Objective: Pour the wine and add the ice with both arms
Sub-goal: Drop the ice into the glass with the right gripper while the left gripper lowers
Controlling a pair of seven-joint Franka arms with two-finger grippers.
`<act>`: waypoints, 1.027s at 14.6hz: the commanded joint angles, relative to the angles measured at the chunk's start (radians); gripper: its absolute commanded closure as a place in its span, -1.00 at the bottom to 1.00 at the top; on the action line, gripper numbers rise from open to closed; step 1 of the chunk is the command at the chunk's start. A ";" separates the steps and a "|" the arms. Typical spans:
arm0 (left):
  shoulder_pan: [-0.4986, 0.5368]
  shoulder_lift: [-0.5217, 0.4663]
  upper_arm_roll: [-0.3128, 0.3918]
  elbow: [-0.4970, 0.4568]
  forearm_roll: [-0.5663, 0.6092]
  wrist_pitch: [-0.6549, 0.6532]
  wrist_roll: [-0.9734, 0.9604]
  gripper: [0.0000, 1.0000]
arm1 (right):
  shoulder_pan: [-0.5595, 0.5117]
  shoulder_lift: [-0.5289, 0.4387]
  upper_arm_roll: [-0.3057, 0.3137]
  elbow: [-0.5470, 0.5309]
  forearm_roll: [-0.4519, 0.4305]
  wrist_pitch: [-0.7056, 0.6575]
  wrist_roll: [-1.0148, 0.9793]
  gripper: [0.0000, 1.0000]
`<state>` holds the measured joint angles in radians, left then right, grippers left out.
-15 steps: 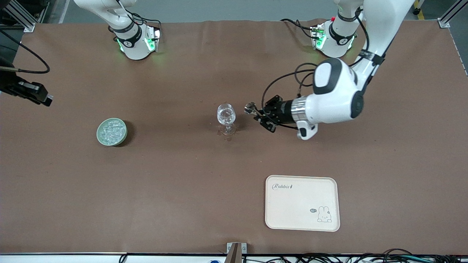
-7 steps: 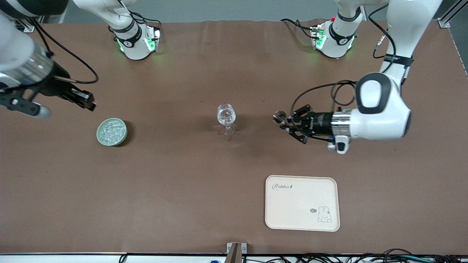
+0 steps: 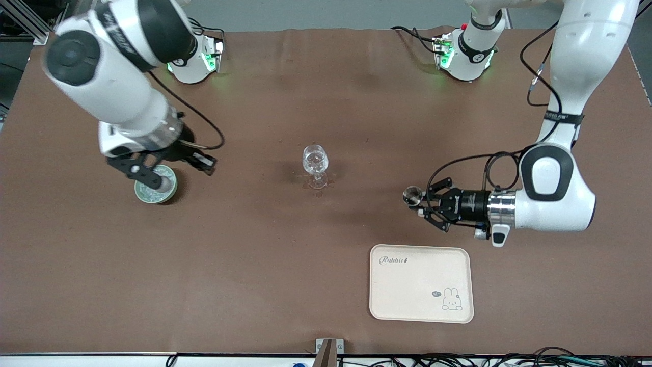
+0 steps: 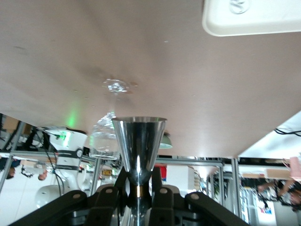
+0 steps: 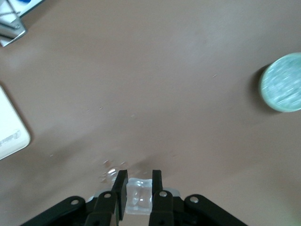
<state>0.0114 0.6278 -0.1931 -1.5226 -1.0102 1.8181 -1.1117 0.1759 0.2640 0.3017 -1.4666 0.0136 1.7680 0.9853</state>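
My right gripper is going to release the ice cube, now held over the table beside the bowl, so that it is left inside the bowl of the clear stemmed glass (image 3: 316, 162).
A clear stemmed glass (image 3: 316, 160) stands mid-table and also shows in the left wrist view (image 4: 106, 136). I cannot make out the wine. The pale green bowl (image 3: 146, 194) of ice is partly hidden under the right arm's wrist and shows in the right wrist view (image 5: 282, 82). My right gripper (image 3: 206, 164) is over the table beside the bowl, on the glass's side. In its wrist view this gripper (image 5: 139, 188) is shut on one clear ice cube (image 5: 139, 197). My left gripper (image 3: 424, 203) is shut on the waist of a steel jigger (image 3: 411, 195), (image 4: 139, 141), held level above the table between glass and tray.
A cream tray (image 3: 420, 283) with a rabbit print lies nearer the front camera, just in front of the left arm's end; its corner shows in the left wrist view (image 4: 249, 21). Small wet spots lie round the glass foot (image 3: 317, 184). Brown table cover (image 3: 254, 265) spreads everywhere else.
The left arm drew back from the glass with the jigger, moving toward the tray. The right arm swung in from the table's edge to the green bowl.
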 commanded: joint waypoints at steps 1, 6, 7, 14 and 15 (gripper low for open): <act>0.024 0.119 -0.005 0.139 -0.045 -0.022 0.056 0.99 | 0.026 0.056 0.071 -0.004 -0.009 0.070 0.145 0.99; 0.065 0.188 0.018 0.140 -0.180 0.023 0.271 0.99 | 0.117 0.083 0.105 -0.090 -0.027 0.160 0.286 0.99; 0.065 0.196 0.030 0.140 -0.208 0.033 0.289 0.99 | 0.117 0.083 0.134 -0.116 -0.046 0.182 0.314 0.99; 0.035 0.251 0.087 0.163 -0.306 0.044 0.345 0.99 | 0.128 0.099 0.185 -0.215 -0.080 0.289 0.395 0.98; 0.025 0.256 0.093 0.168 -0.329 0.044 0.352 0.99 | 0.128 0.112 0.185 -0.215 -0.089 0.292 0.395 0.97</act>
<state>0.0657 0.8571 -0.1221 -1.3924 -1.2869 1.8593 -0.7761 0.3115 0.3713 0.4768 -1.6614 -0.0517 2.0374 1.3562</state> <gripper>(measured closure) 0.775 0.753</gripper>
